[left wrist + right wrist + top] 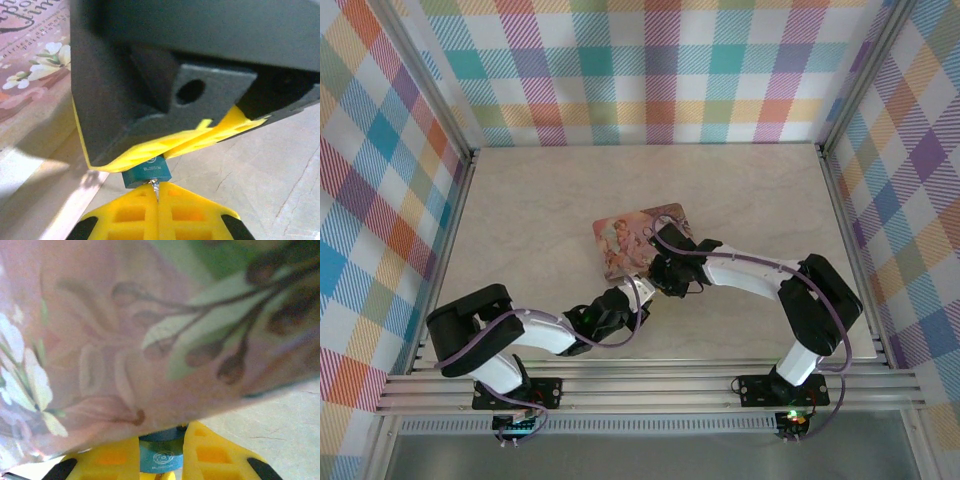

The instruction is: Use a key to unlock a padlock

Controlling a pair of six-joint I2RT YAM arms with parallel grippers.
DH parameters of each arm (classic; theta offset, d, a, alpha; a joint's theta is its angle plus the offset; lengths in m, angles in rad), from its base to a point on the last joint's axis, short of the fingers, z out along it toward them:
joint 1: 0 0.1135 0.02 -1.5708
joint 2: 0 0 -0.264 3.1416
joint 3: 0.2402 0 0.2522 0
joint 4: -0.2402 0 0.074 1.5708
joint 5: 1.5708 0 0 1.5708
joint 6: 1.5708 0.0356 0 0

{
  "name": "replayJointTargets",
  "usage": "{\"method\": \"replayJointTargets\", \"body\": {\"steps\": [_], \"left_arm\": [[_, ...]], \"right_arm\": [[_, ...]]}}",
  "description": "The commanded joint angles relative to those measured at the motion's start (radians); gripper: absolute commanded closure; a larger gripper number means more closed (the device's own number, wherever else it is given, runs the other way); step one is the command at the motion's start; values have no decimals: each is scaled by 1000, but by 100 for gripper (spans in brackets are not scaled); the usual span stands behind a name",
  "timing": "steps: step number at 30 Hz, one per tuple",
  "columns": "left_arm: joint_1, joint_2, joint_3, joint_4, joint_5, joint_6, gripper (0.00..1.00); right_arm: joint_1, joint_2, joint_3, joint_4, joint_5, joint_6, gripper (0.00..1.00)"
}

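Next, I open my right gripper, back off and pinch the padlock across its broad sides [162, 458], because it holds the padlock by its narrow sides, crowded against the tin.
The padlock [146, 174], small with a blue body, hangs just above the table between the yellow fingers [150, 154] of my right gripper [161, 442]. That gripper is shut on the padlock [160, 460], and the shackle is hidden. My left gripper [158, 194] is shut on the key [156, 187], a thin silvery sliver pinched between its pads. The key's tip touches the underside of the padlock body. From above, the left gripper [636, 297] and the right gripper [656, 274] meet tip to tip at the near edge of the tin.
A pink illustrated tin [625, 235] lies flat mid-table, right behind the grippers; it looms close to the right wrist camera [125, 330]. Pale marbled tabletop [270, 165] spreads around. Plaid walls enclose three sides, and a metal rail [650, 385] runs along the near edge.
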Motion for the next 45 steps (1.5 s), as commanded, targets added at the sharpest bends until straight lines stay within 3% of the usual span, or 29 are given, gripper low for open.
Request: {"method": "replayJointTargets", "body": {"steps": [1,2,3,6,9,16,27,37,45], "left_arm": [[-21,-6,10,-17,11,41,100],[-6,-15,4,-14,35,7,100],[9,-25,-8,-5,54,-27,100],[32,-34,-34,29,63,-116,100],[69,-5,-70,115,88,-205,100],[84,17,-71,145,109,-260,100],[82,-29,-45,59,111,-204,100],[45,-87,-23,-18,74,-141,100],[22,-86,-2,-42,59,-93,100]], "right_arm": [[16,-12,20,-77,-105,13,85],[16,-21,17,-81,-95,13,70],[16,-34,10,-79,-86,14,62],[16,-79,-21,-81,-55,27,47],[16,-127,-59,-72,-22,44,43],[19,-175,-135,-2,-15,81,43],[33,-143,-159,127,-26,129,50],[33,-99,-134,128,-31,132,54],[33,-79,-119,119,-30,131,64]]}}
